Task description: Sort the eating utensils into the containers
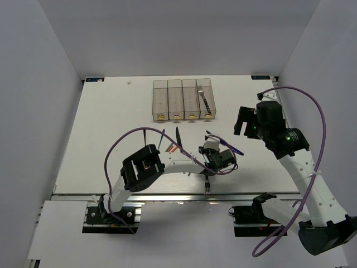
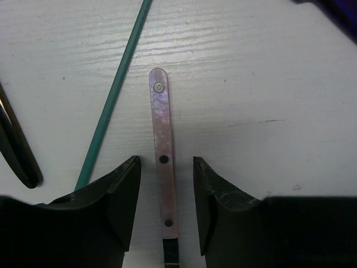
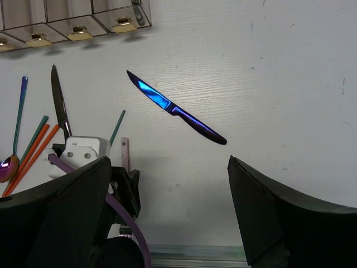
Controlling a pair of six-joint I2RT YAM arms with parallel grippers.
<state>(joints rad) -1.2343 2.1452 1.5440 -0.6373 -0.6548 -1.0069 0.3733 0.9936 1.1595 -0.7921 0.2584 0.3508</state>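
Note:
The blue knife is my right gripper's next target. It should go there and take hold of the front of its handle (image 1: 226, 144) (image 3: 179, 113), just behind the blade.
A pinkish flat utensil handle (image 2: 162, 134) lies on the white table between the fingers of my left gripper (image 2: 165, 167). The jaws stand apart with a gap on each side of it. In the top view its fork tines (image 1: 207, 188) poke out near the table's front edge, below the left gripper (image 1: 215, 159). The four joined containers (image 1: 183, 99) stand at the back, and a fork (image 1: 204, 100) lies in the rightmost one. My right gripper (image 3: 168, 162) hangs open and empty above the table, with a blue knife (image 3: 175, 109) lying beyond it.
A green chopstick (image 2: 114, 92) lies just left of the pinkish handle. Further left lie a black knife (image 3: 58, 100), orange chopsticks (image 3: 30, 156) and an iridescent spoon (image 3: 14, 145). The left arm's purple cable (image 1: 120, 151) loops over the table.

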